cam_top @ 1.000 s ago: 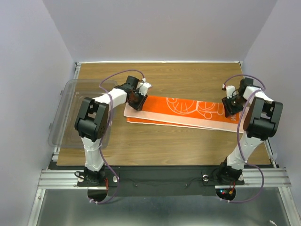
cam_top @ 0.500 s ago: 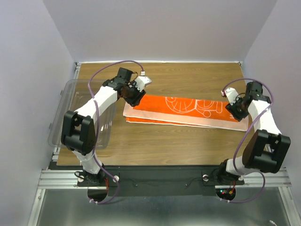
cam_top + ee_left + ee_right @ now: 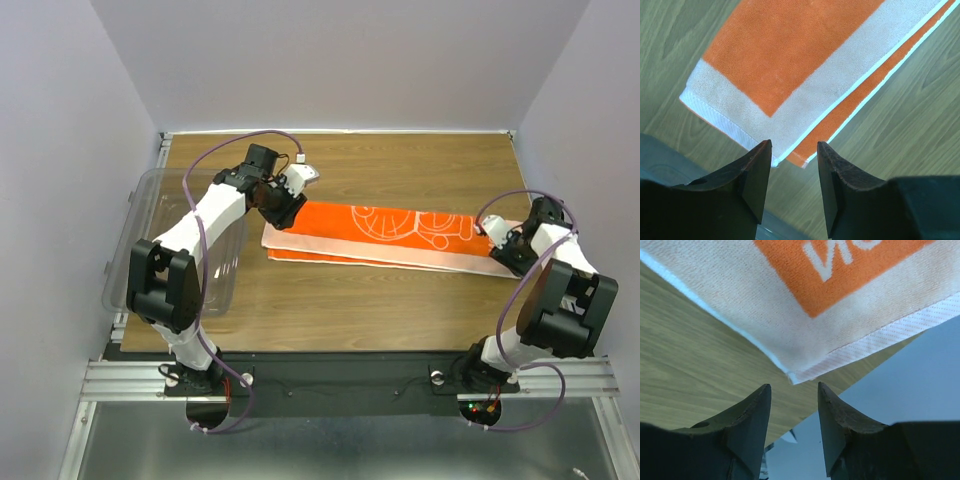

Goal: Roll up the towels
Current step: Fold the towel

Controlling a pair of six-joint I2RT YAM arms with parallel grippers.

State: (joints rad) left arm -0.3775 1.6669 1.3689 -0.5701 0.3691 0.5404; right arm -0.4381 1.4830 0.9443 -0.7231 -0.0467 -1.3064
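Note:
An orange part sticks out past the towel's white edge, so the robot's right gripper will turn and pinch the towel's white corner (image 3: 796, 377) to straighten the towel's fold before rolling.
The orange towel (image 3: 390, 235), with its white panel and white cartoon outline, lies folded lengthwise across the middle of the wooden table. My left gripper (image 3: 283, 211) hovers at its left end. In the left wrist view the jaws (image 3: 794, 150) stand open and empty, just short of the towel's white-bordered corner (image 3: 765, 125). My right gripper (image 3: 505, 250) sits at the towel's right end near the table's right edge. In the right wrist view it (image 3: 794, 392) is open with nothing in it, and the towel's corner (image 3: 805, 360) lies just ahead of the tips.
A clear plastic tub (image 3: 140, 255) stands on the table's left side, beside the left arm. The table's right edge (image 3: 880, 365) runs right by the right gripper. Pale grey walls close in the back and both sides.
The right arm swung outward, carrying its gripper right and nearer to the towel's right corner. The left arm lifted, its elbow drawing back; its gripper stayed at the towel's left end and opened wider.

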